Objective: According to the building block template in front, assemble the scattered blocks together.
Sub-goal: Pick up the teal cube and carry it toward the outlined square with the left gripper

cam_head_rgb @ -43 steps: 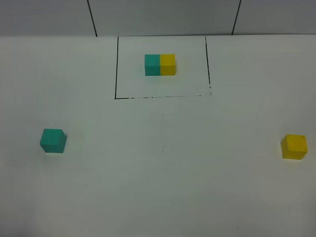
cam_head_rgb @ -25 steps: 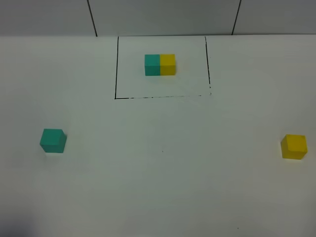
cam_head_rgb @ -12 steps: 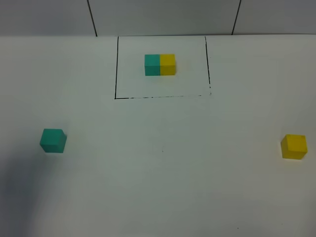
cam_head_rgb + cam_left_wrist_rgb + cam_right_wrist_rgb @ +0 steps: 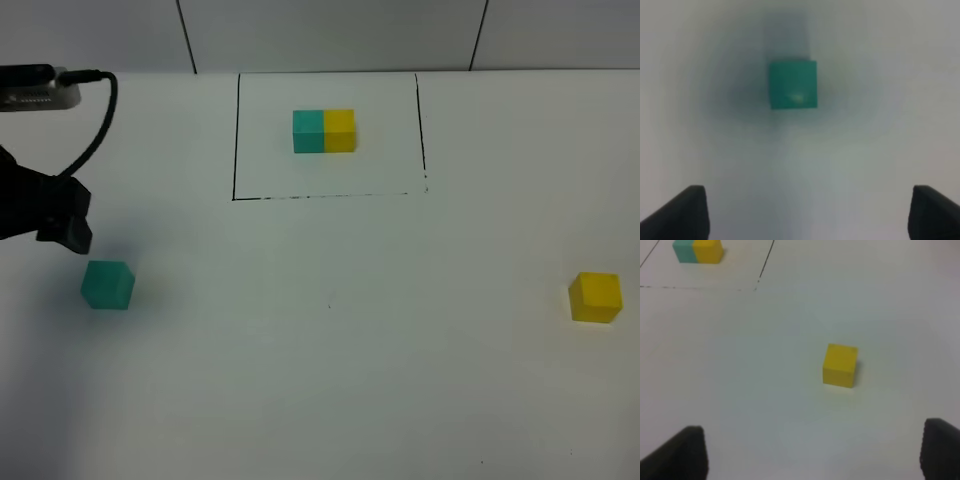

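The scattered teal cube outside the drawn rectangle is next, so next my left gripper moves down to it and closes on the cube's opposite sides (image 4: 108, 286) (image 4: 793, 85).
The building block template (image 4: 324, 131), a teal cube joined to a yellow one, lies inside a thin black drawn rectangle at the back of the white table; it also shows in the right wrist view (image 4: 697, 251). Of the scattered blocks, the teal cube (image 4: 107, 285) (image 4: 793, 84) sits at the left and the yellow cube (image 4: 596, 297) (image 4: 840, 365) at the far right. My left gripper (image 4: 60, 225) (image 4: 815, 212) hovers open just behind and left of the teal cube, holding nothing. My right gripper (image 4: 810, 450) is open and empty, short of the yellow cube; the exterior view does not show it.
A black cable (image 4: 95, 120) and a grey part of the left arm (image 4: 35, 95) reach in at the upper left. The black frame line (image 4: 236, 140) surrounds the template. The table's back edge (image 4: 540, 70) meets a panelled wall.
My left arm has come into the exterior view from the left edge and now hangs over the teal cube's area, casting a shadow there. Both loose cubes and the template have stayed put.
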Tool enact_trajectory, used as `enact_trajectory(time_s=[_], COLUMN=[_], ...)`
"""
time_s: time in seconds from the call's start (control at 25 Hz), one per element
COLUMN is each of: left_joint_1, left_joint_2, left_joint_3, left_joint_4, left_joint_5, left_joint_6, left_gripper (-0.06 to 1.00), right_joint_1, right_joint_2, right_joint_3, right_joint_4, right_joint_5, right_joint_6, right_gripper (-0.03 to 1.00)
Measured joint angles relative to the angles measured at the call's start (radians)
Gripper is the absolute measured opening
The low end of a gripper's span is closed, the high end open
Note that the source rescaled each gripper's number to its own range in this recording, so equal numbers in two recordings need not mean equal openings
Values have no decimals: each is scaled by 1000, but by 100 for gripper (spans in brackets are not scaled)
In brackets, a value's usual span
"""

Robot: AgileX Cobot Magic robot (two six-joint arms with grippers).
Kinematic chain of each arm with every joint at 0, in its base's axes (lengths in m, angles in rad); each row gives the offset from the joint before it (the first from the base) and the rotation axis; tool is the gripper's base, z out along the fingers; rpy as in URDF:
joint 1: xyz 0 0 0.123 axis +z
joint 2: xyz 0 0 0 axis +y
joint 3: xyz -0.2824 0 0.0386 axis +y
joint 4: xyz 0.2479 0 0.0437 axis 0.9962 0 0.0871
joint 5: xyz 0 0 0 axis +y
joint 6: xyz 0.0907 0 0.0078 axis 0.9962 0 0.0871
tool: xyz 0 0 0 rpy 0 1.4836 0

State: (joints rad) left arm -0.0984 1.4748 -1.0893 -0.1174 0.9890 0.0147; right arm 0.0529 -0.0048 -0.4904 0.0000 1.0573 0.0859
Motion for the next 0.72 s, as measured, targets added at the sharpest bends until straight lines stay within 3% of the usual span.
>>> enact_trajectory(time_s=[0.44, 0.72], left_joint_1=[-80, -32], left_joint_2=[195, 196], left_joint_3=[0, 26], left_joint_4=[45, 91], left_joint_5=[-76, -107], left_joint_6=[-15, -27], left_gripper=[82, 82], right_joint_1=[0, 0], right_joint_2=[0, 0], right_joint_3=[0, 0], right_joint_4=[0, 0], right_joint_5=[0, 0], right_joint_6=[1, 1], right_gripper=[90, 90])
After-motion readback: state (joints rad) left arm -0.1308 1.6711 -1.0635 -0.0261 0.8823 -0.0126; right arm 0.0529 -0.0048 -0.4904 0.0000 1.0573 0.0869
